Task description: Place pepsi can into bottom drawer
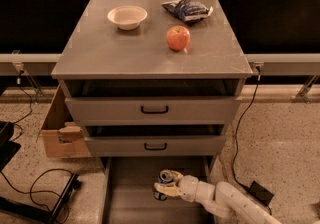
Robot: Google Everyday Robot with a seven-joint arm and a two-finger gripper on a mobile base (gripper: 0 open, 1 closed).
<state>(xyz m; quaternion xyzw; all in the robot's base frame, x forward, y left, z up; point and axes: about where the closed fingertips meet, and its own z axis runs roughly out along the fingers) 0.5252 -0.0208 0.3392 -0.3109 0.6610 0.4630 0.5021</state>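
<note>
The pepsi can will go down from my gripper onto the bottom drawer's inside (138, 195), toward the side of the cardboard box. The can is now still well above the drawer's inside, so it's too early to let go.
The pepsi can (164, 183) is dark blue with a silver top, upright or slightly tilted, seen against the floor of the bottom drawer (130, 195), which is pulled out under the cabinet. My gripper (166, 188) reaches in from the lower right on a white arm (227, 201) and is shut on the can, cream fingers around its sides. I cannot tell if the can's base touches the drawer floor.
Two grey drawers with black handles (154, 110) sit above. The cabinet top (100, 53) holds a white bowl (127, 17), an apple (178, 37) and a blue-and-white snack bag (187, 9). A cardboard box (60, 133) and cables lie on the floor at left.
</note>
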